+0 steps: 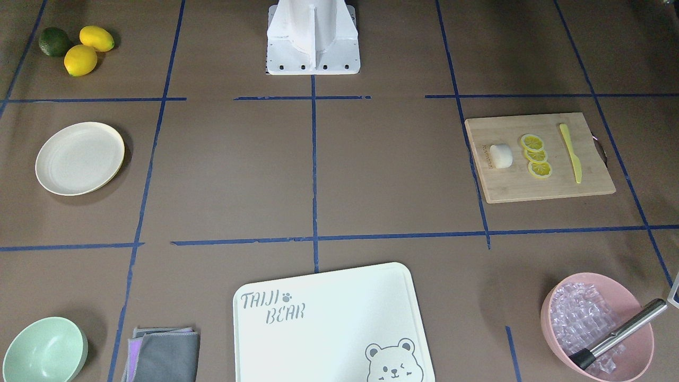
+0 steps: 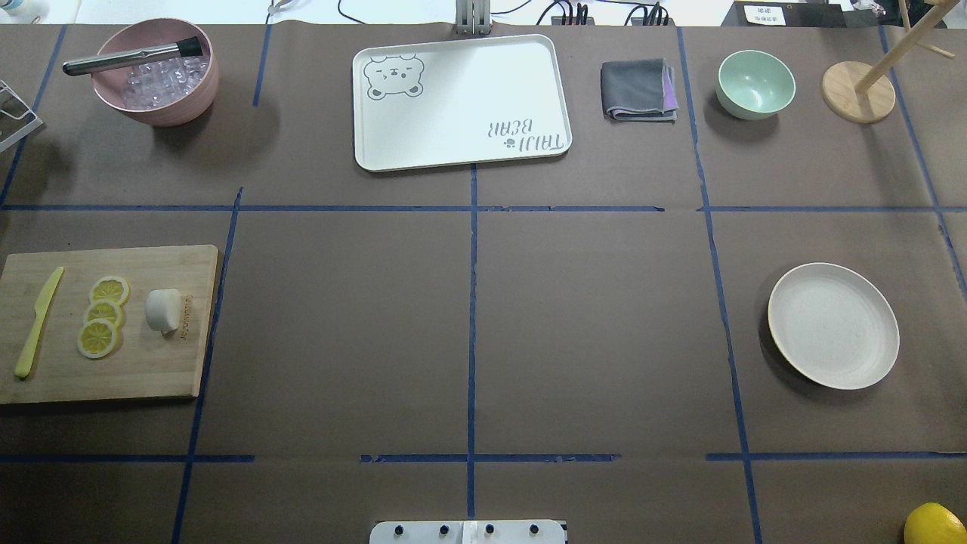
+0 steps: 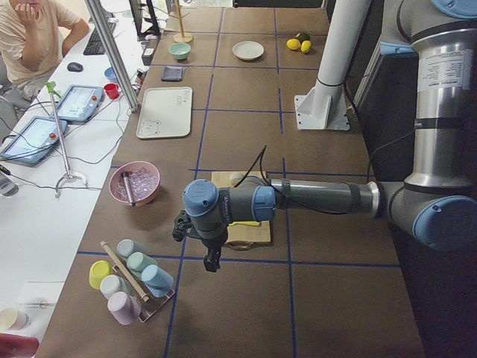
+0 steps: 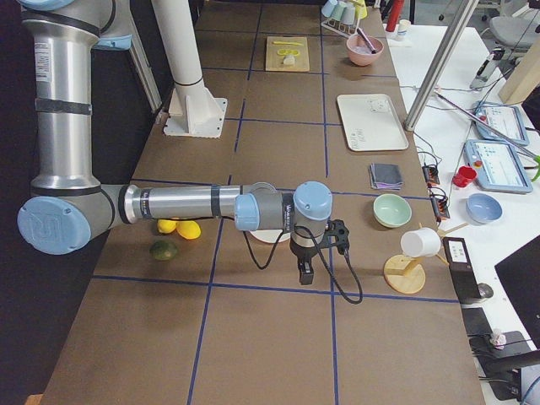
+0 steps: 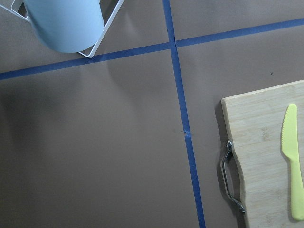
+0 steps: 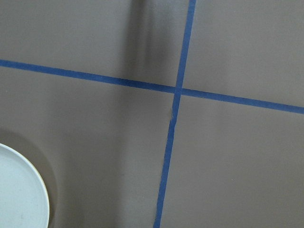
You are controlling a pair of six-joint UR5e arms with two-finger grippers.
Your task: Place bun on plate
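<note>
I need to next use my right gripper to grab the cream plate by the rim (image 1: 37,162) (image 6: 49,209) on its side farthest from the cutting board.
The bun (image 2: 163,310) is a small white lump on the wooden cutting board (image 2: 136,370), beside three lemon slices (image 2: 102,316); the front view also shows the bun (image 1: 501,156). The cream plate (image 2: 833,326) lies empty far across the table, and the front view has the plate (image 1: 79,158) too, while its rim (image 6: 19,190) shows in the right wrist view. My left gripper (image 3: 212,259) hangs off the board's outer end, away from the bun. My right gripper (image 4: 305,272) hangs just outside the plate. Only the side views show the grippers, so I cannot tell whether they are open or shut.
A yellow knife (image 2: 38,321) lies on the cutting board. At the far edge stand a pink bowl of ice (image 2: 155,72), the white bear board (image 2: 461,102), a grey cloth (image 2: 638,91) and a mint bowl (image 2: 755,83). Lemons (image 1: 87,48) sit near the plate. A person (image 3: 33,37) sits beside the table.
</note>
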